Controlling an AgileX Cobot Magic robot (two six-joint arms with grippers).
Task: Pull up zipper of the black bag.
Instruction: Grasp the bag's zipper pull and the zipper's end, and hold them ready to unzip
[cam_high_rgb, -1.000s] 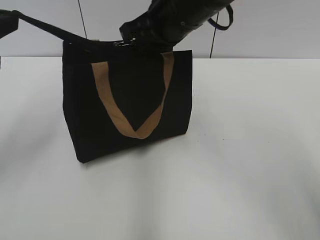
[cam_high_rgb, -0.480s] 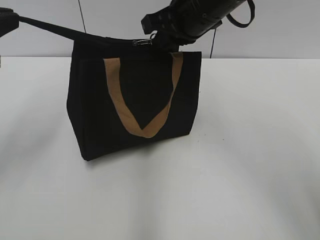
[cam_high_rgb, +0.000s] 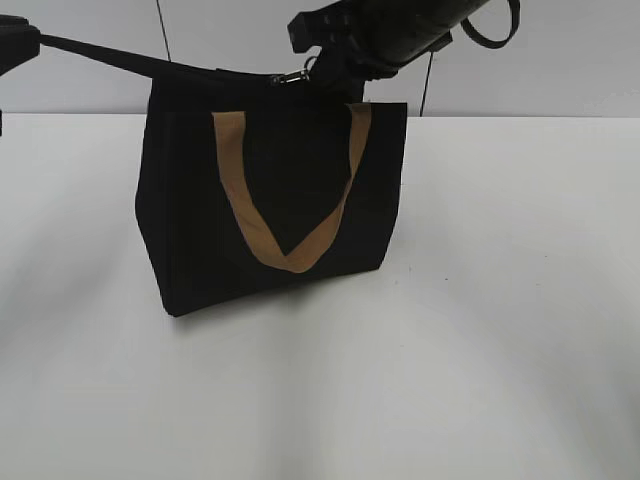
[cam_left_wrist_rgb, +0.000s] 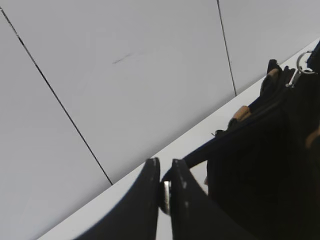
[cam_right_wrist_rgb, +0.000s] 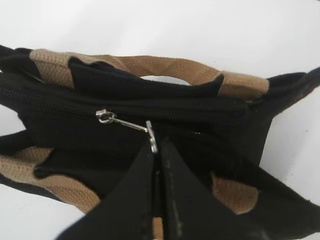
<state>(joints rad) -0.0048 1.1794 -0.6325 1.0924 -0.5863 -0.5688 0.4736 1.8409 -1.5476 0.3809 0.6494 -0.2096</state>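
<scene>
The ring pull, now on the bag's top edge, will be let go by my right gripper between the tan handles' ends (cam_high_rgb: 321, 102) (cam_right_wrist_rgb: 236, 129) that are farthest from my left gripper.
The black bag (cam_high_rgb: 180, 200) stands upright on the white table, its tan handle (cam_high_rgb: 285, 255) hanging in a V on the front. The zipper (cam_high_rgb: 290, 77), a silver slider with a ring pull, sits on the bag's top edge. My right gripper (cam_high_rgb: 315, 68) reaches in from the upper right and is shut on the ring pull (cam_right_wrist_rgb: 151, 136). The slider (cam_right_wrist_rgb: 103, 116) lies left of it on the black zip line. My left gripper (cam_left_wrist_rgb: 165, 172) is shut on a black strap (cam_high_rgb: 110, 58) stretched taut from the bag's top left corner; it also shows at the left edge of the exterior view (cam_high_rgb: 20, 40).
The white table (cam_high_rgb: 500, 320) spreads in front of and to the right of the bag. A pale panelled wall (cam_high_rgb: 560, 70) with dark vertical seams stands close behind it. The second tan handle (cam_right_wrist_rgb: 165, 67) lies along the bag's far side.
My right gripper has moved right and slightly up with the ring pull, drawing the slider right along the top. The bag has shifted a little to the right. The strap stays taut.
</scene>
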